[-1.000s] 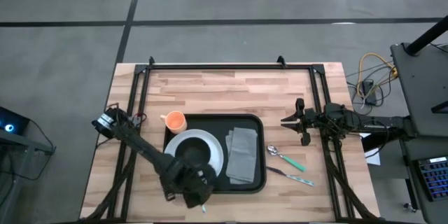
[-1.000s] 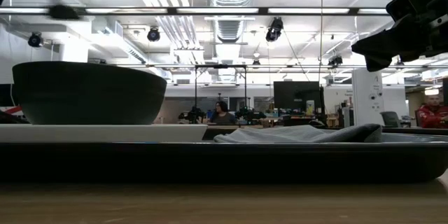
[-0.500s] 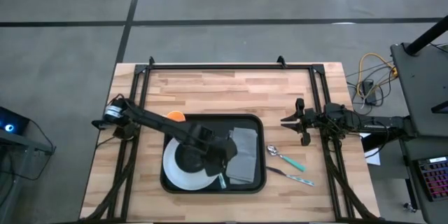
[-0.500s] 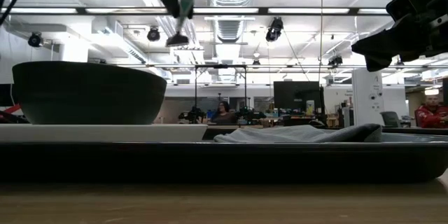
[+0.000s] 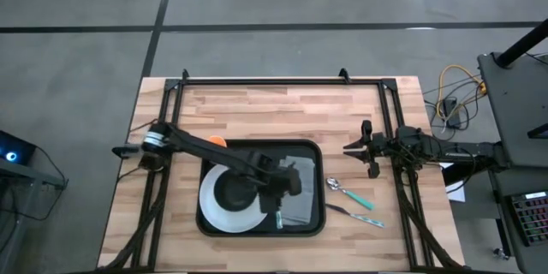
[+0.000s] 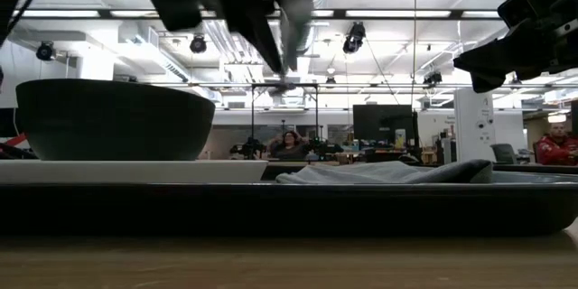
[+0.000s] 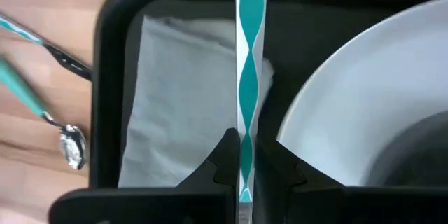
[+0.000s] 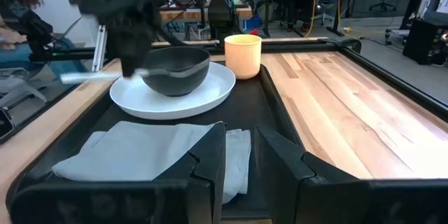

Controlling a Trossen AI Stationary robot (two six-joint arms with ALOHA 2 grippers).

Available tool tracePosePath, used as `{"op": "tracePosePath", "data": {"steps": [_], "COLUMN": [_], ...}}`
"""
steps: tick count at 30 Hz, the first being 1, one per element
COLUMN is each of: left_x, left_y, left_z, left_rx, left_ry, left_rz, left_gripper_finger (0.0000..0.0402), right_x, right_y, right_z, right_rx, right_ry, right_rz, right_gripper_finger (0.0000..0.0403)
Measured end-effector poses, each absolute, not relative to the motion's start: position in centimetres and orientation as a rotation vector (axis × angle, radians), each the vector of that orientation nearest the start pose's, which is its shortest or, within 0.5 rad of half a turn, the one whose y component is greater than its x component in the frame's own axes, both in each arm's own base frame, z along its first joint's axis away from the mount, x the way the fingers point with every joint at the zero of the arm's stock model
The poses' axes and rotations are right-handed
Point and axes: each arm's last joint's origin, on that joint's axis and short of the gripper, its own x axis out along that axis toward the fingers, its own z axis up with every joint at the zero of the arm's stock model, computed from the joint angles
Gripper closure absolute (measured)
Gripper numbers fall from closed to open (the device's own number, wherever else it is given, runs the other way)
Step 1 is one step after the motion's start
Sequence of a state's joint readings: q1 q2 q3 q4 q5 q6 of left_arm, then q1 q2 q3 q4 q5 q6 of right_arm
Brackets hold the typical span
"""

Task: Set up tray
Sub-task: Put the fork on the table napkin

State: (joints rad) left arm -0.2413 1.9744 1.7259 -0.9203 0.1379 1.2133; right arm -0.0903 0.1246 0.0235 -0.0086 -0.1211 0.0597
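Next, I let go of the striped utensil with my left gripper, laying it lengthwise on the middle of the grey napkin (image 5: 297, 197) (image 7: 187, 141). The utensil is now held between plate and napkin.
The black tray (image 5: 205, 158) holds a white plate (image 5: 214, 216) with a dark bowl (image 5: 229, 193) on it, and a grey napkin (image 5: 304, 207) lying flat to the plate's right. My left gripper (image 7: 245, 171) hovers over the strip between plate and napkin. It is shut on a utensil with a teal-and-white striped handle (image 7: 248, 70). My right gripper (image 8: 241, 157) waits at the table's right edge, open, nothing between its fingers. My left gripper pinches the striped handle (image 7: 246, 147) between its two fingers (image 7: 222, 161), which come steeply from above. The utensil is lifted clear of the tray. Its handle end (image 8: 84, 77) sticks out about level toward the table's near edge.
An orange cup (image 5: 214, 143) stands at the tray's far left corner. A spoon (image 5: 336, 185) and another teal-handled utensil (image 5: 364, 218) lie on the wood right of the tray. Bare wood lies beyond the tray's far rim.
My left gripper has swung from the tray's near edge, near the plate's lower rim, toward the right and far side, across the plate to the gap beside the napkin. It has rolled about its wrist, staying shut on the utensil, which travelled with it.
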Motion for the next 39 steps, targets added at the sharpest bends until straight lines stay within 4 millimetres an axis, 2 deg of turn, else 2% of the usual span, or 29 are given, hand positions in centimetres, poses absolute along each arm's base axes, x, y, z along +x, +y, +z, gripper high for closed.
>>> {"op": "tracePosePath", "data": {"steps": [10, 18, 30, 39], "left_x": [44.6, 46.7, 48.1, 48.7], "left_y": [-10.8, -10.9, -8.9, -7.5], "left_z": [23.5, 20.8, 20.5, 19.3], "left_rx": [1.12, 1.154, 1.189, 1.208], "left_ry": [0.889, 0.917, 0.858, 0.87], "left_rz": [-1.144, -1.234, -1.181, -1.12], "left_gripper_finger": [0.0395, 0.0395, 0.0395, 0.0395], "right_x": [10.4, 10.4, 10.4, 10.4], "right_y": [-0.6, -0.6, -0.6, -0.6], "right_z": [16.0, 16.0, 16.0, 16.0], "right_rx": [0.071, 0.071, 0.071, 0.071], "right_ry": [0.121, 0.121, 0.121, 0.121], "right_rz": [0.011, 0.01, 0.01, 0.01], "right_gripper_finger": [0.0335, 0.0335, 0.0335, 0.0335]}}
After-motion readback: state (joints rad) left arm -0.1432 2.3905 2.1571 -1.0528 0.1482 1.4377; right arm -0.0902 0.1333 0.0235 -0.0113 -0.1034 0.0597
